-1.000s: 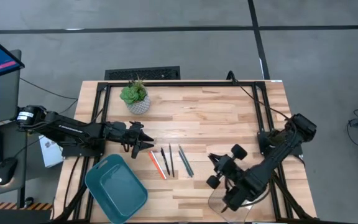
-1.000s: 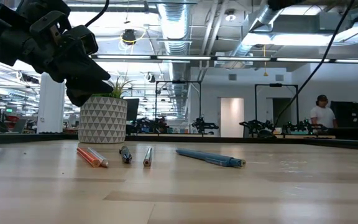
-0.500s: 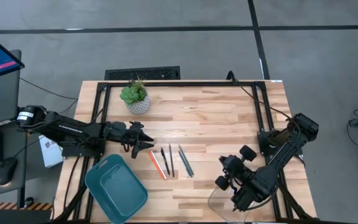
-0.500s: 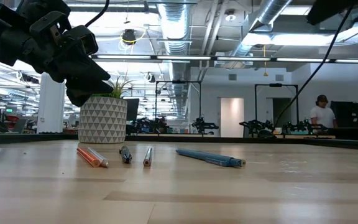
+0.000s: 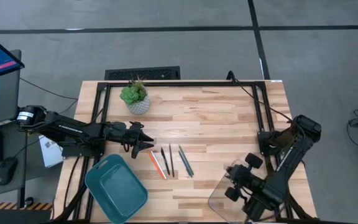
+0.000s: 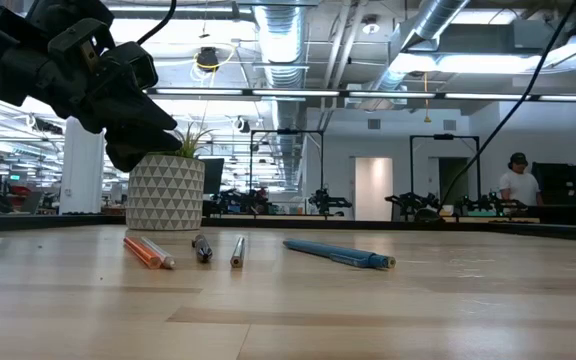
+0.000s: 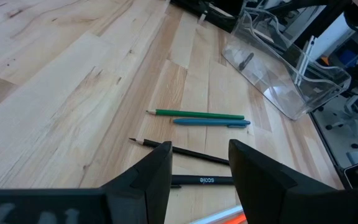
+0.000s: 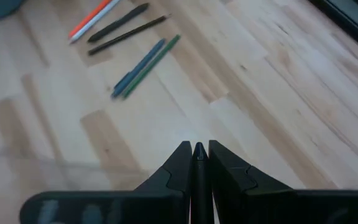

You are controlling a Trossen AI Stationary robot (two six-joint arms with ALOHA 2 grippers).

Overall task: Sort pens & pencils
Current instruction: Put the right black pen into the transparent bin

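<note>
Next, I set the slim dark pen inside the clear container (image 5: 232, 184), toward its far edge, with my right gripper.
Several pens and pencils lie side by side on the table's middle. From left to right they are an orange-red and a white one side by side, a black pen, a black pencil (image 5: 156, 165), and a teal pen (image 7: 211, 122) beside a green pencil (image 7: 197, 114). My left gripper (image 7: 199, 146) hovers open just left of the row, pointing at it and touching nothing. My right gripper (image 8: 199, 149) is over the far edge of the clear container (image 5: 224, 196) at the near right, shut on a slim dark pen (image 8: 199, 163). My right gripper pinches the slim dark pen between its two fingers (image 8: 180, 163). The pen lies along the fingers, and only its pointed tip (image 8: 199, 147) shows at their free ends. It is lifted clear of the table. The fingers slant downward toward the row of pens.
A teal tray (image 5: 115, 186) sits at the near left. A potted plant (image 5: 135, 98) stands at the far left. The clear container (image 7: 278, 74) has a small dark thing inside. Bare wood lies between the row and the container.
My right gripper has swung away from the row toward the table's right and near edges, turning as it went, and now stands over the clear container. It stays shut. The pens and pencils on the table have not moved.
</note>
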